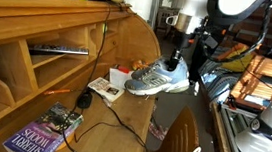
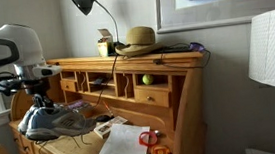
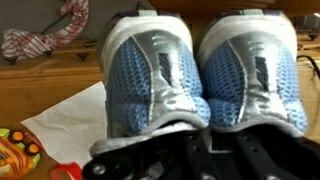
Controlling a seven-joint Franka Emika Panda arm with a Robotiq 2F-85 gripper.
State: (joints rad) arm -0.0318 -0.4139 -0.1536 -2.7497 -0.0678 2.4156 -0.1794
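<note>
My gripper is to set the pair of sneakers down, which it now holds above the desk's edge. They will go on the white paper sheet (image 1: 130,78) beside the paperback book on the desk.
A pair of blue mesh and silver sneakers (image 1: 156,80) hangs side by side in my gripper above the edge of the wooden desk (image 1: 122,120). The pair also shows in an exterior view (image 2: 46,120) and fills the wrist view (image 3: 160,70). My gripper (image 1: 176,60) holds the heel end of the pair; it also shows in an exterior view (image 2: 41,98). In the wrist view my fingers (image 3: 205,150) sit dark at the heel collars where the two shoes meet, and appear closed there. The fingertips are hidden by the shoes.
On the desk lie two books (image 1: 105,86), a black cable and a white paper sheet (image 2: 119,147). The desk's cubbyholes (image 2: 128,86) stand behind, with a hat (image 2: 139,37) and a lamp (image 2: 86,3) on top. A chair back (image 1: 180,141) stands near the desk edge.
</note>
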